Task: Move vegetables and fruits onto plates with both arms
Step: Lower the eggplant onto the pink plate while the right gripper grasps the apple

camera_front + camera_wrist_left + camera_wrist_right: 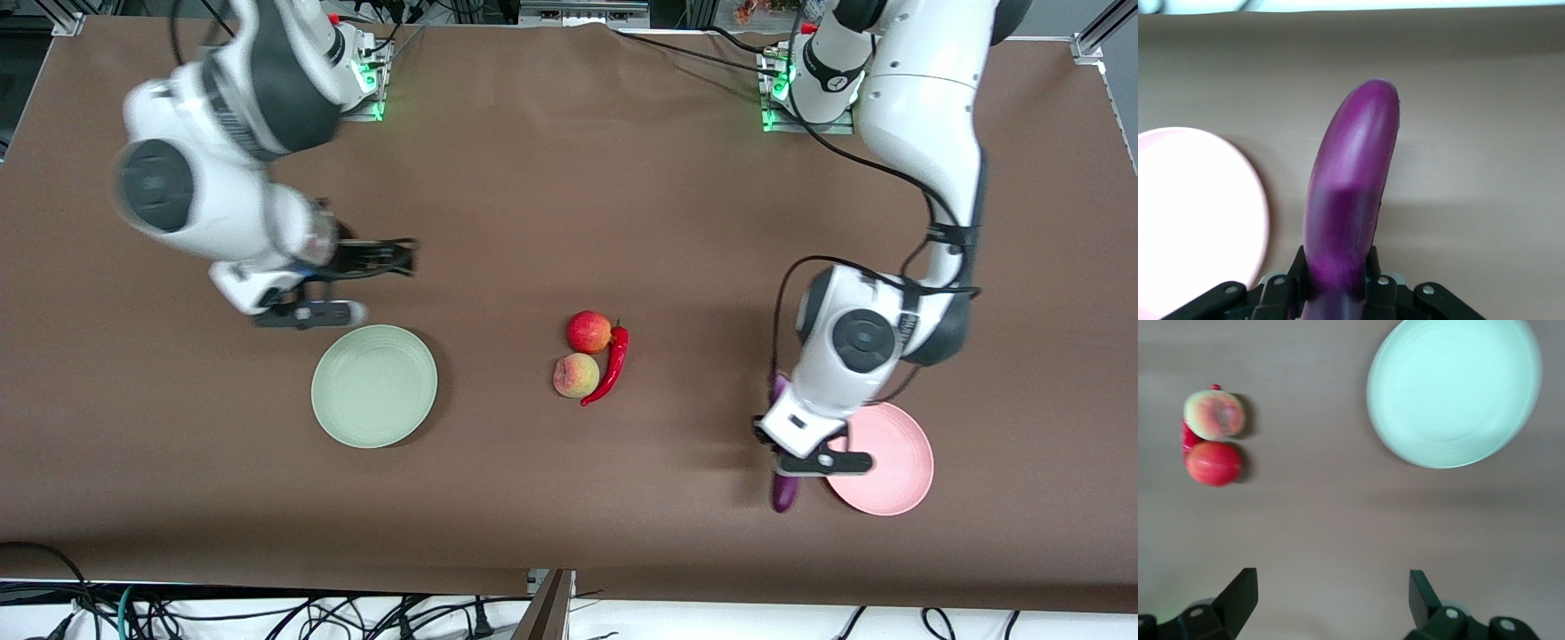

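Observation:
My left gripper is to release the purple eggplant across the middle of the pink plate (873, 448) (1179, 230). The eggplant is now held just beside that plate.
My left gripper (788, 444) is shut on the purple eggplant (784, 491), holding it over the table just beside the pink plate (893, 467), on the side toward the right arm's end. In the left wrist view the eggplant (1351, 187) sticks out from between the jaws (1337, 273), with the pink plate (1198, 220) beside it. My right gripper (404, 258) is open and empty over bare table, above a spot farther from the front camera than the green plate (374, 385). The apple (589, 332), peach (576, 375) and red chili (612, 364) lie together mid-table.
The right wrist view shows the green plate (1455, 390), peach (1214, 414), apple (1213, 463) and a bit of chili (1186, 437) ahead of its open gripper (1331, 593). The brown table cloth (569, 498) ends at the front edge near the eggplant.

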### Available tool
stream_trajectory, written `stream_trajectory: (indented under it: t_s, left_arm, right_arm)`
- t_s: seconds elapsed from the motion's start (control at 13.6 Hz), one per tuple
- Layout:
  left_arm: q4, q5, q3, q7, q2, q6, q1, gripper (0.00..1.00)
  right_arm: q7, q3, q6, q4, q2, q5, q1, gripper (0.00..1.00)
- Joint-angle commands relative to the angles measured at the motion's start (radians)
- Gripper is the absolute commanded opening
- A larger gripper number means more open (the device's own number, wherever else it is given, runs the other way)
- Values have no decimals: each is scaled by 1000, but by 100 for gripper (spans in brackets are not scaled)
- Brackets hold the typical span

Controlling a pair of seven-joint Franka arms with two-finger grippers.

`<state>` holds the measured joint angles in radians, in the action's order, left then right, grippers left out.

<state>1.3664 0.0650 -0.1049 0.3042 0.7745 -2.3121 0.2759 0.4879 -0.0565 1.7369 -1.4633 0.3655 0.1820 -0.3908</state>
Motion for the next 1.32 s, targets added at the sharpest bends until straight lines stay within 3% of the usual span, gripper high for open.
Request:
stream_trajectory:
  t_s: [0.0, 0.29, 0.37, 0.73, 0.81, 0.88, 1.03, 1.25]
  left_arm:
    - [16, 27, 2, -37, -11, 2, -88, 0]
    - [16, -34, 16, -140, 32, -4, -202, 0]
    - [17, -36, 17, -140, 43, -4, -201, 0]
    - [16, -47, 17, -142, 81, -4, -202, 1]
    - [16, -48, 17, -143, 81, -4, -202, 10]
    - [13, -45, 16, -146, 83, -4, -199, 30]
    - [11, -51, 17, -143, 81, -21, -198, 100]
    - [-10, -54, 22, -136, 72, -41, -196, 100]
  right_arm:
    - [275, 9, 174, 11, 82, 2, -165, 100]
    - [546, 17, 493, 18, 248, -25, -319, 100]
    - [570, 21, 542, 18, 286, -79, -348, 100]
    - [670, 23, 618, 20, 384, -168, -393, 100]
    - [670, 23, 631, 20, 397, -179, -398, 100]
    - [670, 23, 650, 20, 409, -202, -399, 100]
    - [669, 40, 674, 47, 434, -217, -399, 100]
    - [667, 55, 681, 110, 490, -219, -399, 100]
